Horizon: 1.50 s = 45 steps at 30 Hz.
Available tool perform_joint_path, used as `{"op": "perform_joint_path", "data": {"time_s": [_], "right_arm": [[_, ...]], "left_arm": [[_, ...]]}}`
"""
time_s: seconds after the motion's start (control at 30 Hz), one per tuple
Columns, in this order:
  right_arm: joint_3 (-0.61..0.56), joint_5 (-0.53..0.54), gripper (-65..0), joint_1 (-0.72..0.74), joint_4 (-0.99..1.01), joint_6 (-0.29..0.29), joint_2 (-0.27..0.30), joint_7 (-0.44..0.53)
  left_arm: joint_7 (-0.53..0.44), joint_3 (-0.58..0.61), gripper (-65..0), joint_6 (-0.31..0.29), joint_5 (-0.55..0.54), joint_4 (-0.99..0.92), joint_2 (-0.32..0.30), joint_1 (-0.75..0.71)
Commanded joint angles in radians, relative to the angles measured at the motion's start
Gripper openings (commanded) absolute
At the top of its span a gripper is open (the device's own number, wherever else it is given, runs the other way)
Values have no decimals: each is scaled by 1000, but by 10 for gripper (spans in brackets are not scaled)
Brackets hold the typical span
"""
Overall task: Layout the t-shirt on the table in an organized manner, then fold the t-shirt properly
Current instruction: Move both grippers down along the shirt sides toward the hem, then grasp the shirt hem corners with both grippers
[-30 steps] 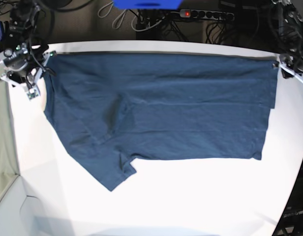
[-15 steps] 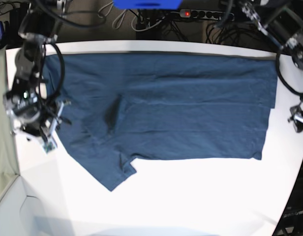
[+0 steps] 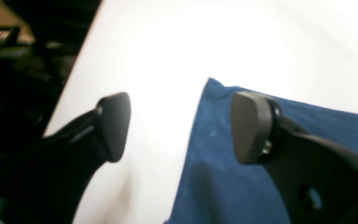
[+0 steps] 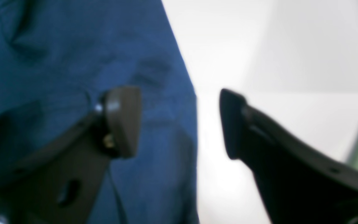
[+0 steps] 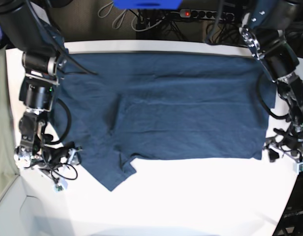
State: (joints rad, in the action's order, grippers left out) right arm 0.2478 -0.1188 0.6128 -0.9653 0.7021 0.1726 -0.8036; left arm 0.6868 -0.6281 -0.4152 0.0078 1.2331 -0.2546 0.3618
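Observation:
Next, I close my left gripper on the navy t-shirt's far corner (image 5: 260,152) (image 3: 200,107), at the end of the t-shirt away from the far sleeve, beside the table's curved edge.
The dark navy t-shirt (image 5: 181,108) lies spread flat across the white table (image 5: 191,201), one sleeve pointing to the far right. My right gripper (image 5: 64,173) hovers open at the shirt's far-right edge. In the right wrist view its fingers (image 4: 123,121) straddle the cloth edge (image 4: 57,46), one over cloth, one over bare table (image 4: 275,46). My left gripper (image 5: 282,155) is open at the shirt's far-left corner. In the left wrist view that corner (image 3: 222,174) lies under the right fingertip (image 3: 250,127) of the gripper (image 3: 182,127). Neither holds cloth.
A power strip (image 5: 205,14) with a red light, cables and a blue object (image 5: 146,4) lie behind the table's near edge. An olive-green surface (image 5: 4,123) borders the right side. The table's curved edge runs down the left, beside the left arm.
Both arms swept from the shirt's near corners out to its far edge. Both grippers opened wider. The shirt stayed where it lay.

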Motion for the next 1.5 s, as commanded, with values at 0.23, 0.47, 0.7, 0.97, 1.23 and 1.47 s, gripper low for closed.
{"op": "perform_joint_path", "data": {"time_s": [0.23, 0.47, 0.7, 0.97, 1.23, 1.47], "right_arm": [[2, 6, -174, 35, 104, -97, 23, 218], [6, 12, -181, 35, 210, -190, 49, 336], [8, 14, -195, -6, 245, -218, 52, 399], [8, 14, -207, -63, 245, -220, 35, 405], [8, 11, -444, -93, 245, -220, 26, 431], [8, 11, -650, -98, 245, -220, 25, 435]], "left_arm": [[-164, 23, -165, 6, -7, -191, -25, 76], [-227, 23, -165, 6, -7, -263, -39, 81], [-264, 24, -165, 6, -7, -312, -41, 81], [-264, 24, -165, 6, -7, -313, -41, 81], [-266, 24, -165, 6, -7, -315, -53, 81], [-267, 24, -165, 6, -7, -338, -55, 85]]}}
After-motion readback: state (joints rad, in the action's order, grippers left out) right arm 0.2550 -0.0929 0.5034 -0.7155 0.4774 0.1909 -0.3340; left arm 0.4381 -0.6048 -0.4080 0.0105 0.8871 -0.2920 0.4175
